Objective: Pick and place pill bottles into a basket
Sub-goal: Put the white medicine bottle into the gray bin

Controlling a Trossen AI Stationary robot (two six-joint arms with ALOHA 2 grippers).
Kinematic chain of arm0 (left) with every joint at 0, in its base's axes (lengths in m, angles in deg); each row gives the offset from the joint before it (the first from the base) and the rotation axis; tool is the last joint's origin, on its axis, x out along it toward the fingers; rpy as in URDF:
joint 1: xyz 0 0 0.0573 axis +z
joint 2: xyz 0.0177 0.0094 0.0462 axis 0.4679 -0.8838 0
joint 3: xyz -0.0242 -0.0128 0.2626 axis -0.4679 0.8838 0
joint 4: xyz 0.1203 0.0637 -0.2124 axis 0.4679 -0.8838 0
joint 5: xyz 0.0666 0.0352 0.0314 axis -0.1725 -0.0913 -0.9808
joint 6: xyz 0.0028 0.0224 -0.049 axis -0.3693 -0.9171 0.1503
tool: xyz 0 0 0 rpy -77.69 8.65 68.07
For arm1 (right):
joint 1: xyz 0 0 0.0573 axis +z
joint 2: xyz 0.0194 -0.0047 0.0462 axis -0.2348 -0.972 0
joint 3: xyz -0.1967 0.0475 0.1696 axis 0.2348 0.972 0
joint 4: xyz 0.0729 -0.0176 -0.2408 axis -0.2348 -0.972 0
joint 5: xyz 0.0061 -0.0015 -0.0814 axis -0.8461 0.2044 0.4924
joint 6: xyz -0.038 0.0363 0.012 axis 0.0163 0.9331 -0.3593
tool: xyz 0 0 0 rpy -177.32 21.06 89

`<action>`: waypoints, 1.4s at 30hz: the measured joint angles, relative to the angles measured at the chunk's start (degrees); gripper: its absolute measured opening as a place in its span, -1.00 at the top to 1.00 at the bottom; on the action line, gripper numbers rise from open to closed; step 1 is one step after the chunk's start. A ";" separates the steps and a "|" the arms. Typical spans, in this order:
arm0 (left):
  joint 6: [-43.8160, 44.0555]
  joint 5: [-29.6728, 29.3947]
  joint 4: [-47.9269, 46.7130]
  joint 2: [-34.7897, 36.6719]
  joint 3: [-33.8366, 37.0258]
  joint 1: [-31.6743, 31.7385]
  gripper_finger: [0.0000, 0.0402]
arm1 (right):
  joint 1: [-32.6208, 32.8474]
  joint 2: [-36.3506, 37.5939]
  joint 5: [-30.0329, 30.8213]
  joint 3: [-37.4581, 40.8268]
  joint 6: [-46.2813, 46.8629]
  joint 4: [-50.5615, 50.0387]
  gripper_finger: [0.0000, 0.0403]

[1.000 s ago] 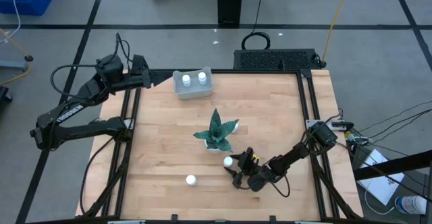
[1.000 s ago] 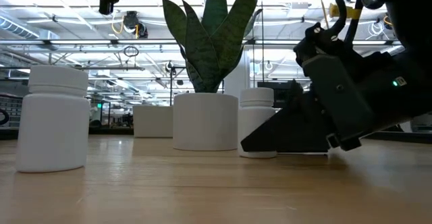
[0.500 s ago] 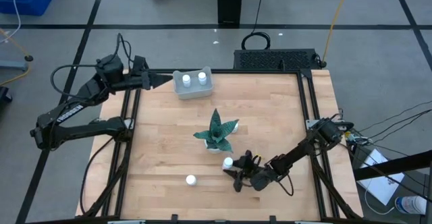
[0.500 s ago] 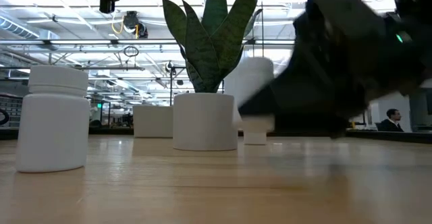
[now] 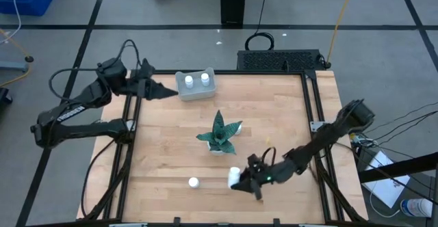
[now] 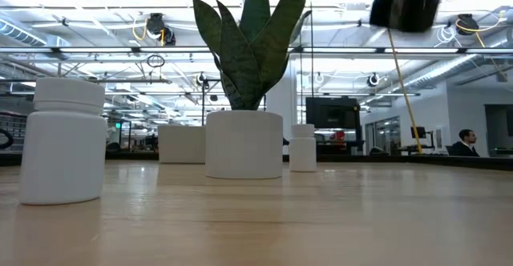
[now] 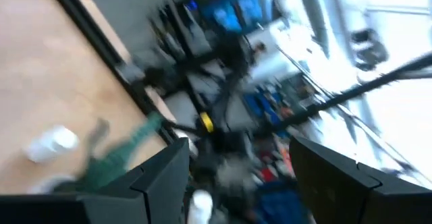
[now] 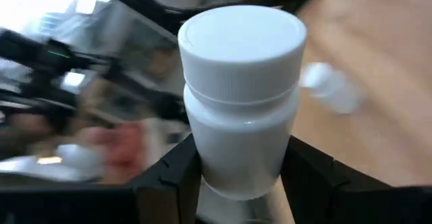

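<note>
The pill bottle is in my right gripper. My left gripper will next grip it by the bottle's end (image 5: 235, 171) (image 7: 202, 198) nearest the snake plant.
My right gripper (image 5: 241, 179) hangs above the table's near middle, shut on a white pill bottle (image 8: 239, 96) with a round cap. A second pill bottle (image 5: 194, 182) stands on its base on the wood near the front edge, large in the low view (image 6: 62, 138). Two more pill bottles (image 5: 188, 81) (image 5: 204, 78) stand in the pale grey-blue basket (image 5: 196, 94) at the far left. My left gripper (image 5: 163, 91) is open and raised just left of the basket, with nothing between its fingers (image 7: 165, 180). My right gripper pinches the bottle's body below the cap (image 8: 202, 163) between its two fingers (image 8: 307, 177), one on each opposite side. It comes roughly level from the table's right side. The bottle is lifted clear of the table, its cap (image 8: 239, 38) pointing away from the fingers.
A snake plant in a white pot (image 5: 219, 137) stands mid-table, between the held bottle and the basket; its pot (image 6: 243, 142) fills the middle of the low view. Bare wood lies right of the plant. Black frame rails run along the table's left and right edges.
My right gripper has risen from the tabletop beside the plant pot with the bottle between its fingers, rolling as it rose and drifting toward the near edge; the bottle is now lifted clear. My left gripper has turned a little beside the basket.
</note>
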 joint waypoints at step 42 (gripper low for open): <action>19.13 6.97 38.34 -48.08 -18.58 -26.79 -0.30 | -13.85 18.83 -27.75 -0.08 29.60 1.31 0.24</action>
